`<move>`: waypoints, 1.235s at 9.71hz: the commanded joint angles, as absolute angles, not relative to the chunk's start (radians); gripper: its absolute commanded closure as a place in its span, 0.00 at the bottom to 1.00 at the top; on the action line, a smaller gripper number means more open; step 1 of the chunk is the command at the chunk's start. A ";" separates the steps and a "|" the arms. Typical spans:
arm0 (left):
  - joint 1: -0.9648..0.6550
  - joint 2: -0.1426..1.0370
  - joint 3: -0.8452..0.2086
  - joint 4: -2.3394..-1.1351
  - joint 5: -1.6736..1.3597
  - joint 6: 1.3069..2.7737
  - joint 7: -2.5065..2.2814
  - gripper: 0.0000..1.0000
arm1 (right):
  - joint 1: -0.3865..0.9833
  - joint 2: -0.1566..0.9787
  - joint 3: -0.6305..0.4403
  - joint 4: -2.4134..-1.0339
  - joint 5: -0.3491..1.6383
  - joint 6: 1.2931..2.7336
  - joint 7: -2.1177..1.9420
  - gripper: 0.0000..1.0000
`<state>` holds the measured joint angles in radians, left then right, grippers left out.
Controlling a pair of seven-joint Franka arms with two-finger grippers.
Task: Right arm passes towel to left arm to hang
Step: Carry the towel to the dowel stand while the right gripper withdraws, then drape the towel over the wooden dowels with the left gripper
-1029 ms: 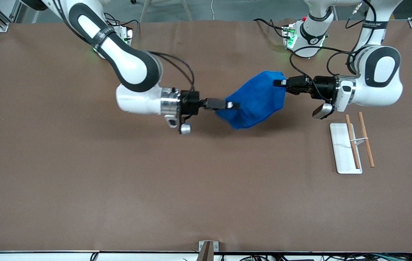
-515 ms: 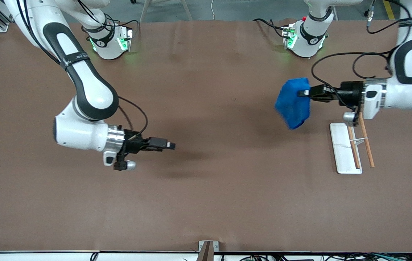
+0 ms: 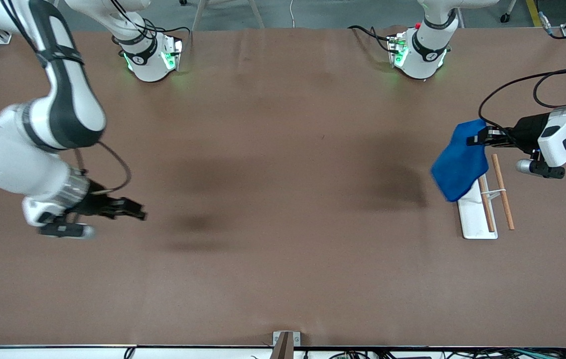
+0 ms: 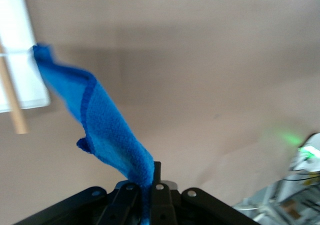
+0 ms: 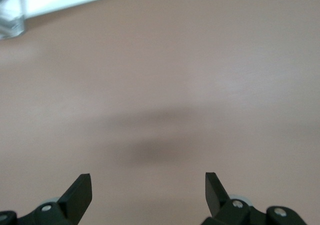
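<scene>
The left gripper I control will release the blue towel draped across both wooden rods (image 3: 483, 185), on their half nearer the arm bases.
The bright blue towel (image 3: 460, 162) hangs in the air from one corner, with my left gripper (image 3: 477, 137) shut on that corner. Its loose lower end droops over the end of the white rack base (image 3: 475, 219) that lies farther from the front camera. Two wooden rods (image 3: 503, 192) run along the rack. In the left wrist view the towel (image 4: 105, 130) trails from my left gripper (image 4: 147, 177) toward the white base (image 4: 20, 60) and a rod (image 4: 12, 100). My right gripper (image 3: 138, 215) is open with nothing in it, high over bare table at the right arm's end. In the right wrist view the right gripper (image 5: 148, 185) has only table between its fingers.
Brown table cover (image 3: 283, 199) spans the whole work area. The two arm bases (image 3: 151, 55) (image 3: 420, 50) stand along the edge farthest from the front camera. A small bracket (image 3: 285, 341) sits at the edge nearest that camera.
My right gripper opened, let go of the towel and pulled back toward the right arm's end. My left gripper carried the towel away from mid-table to over the rack.
</scene>
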<state>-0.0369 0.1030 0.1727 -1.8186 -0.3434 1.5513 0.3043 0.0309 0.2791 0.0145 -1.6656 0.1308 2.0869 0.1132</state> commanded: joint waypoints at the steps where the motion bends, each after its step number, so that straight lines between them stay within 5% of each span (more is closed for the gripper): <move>1: -0.037 0.159 0.204 -1.783 -0.220 1.557 0.400 1.00 | 0.025 0.155 -0.026 -1.658 -0.007 1.951 0.126 0.00; 6: -0.034 0.287 0.298 -1.692 -0.111 1.559 0.701 1.00 | -0.023 -0.009 -0.130 -1.511 -0.002 1.544 0.009 0.00; 12: -0.032 0.480 0.405 -1.565 -0.080 1.618 0.729 0.99 | -0.025 -0.025 -0.120 -1.488 -0.011 1.559 -0.031 0.00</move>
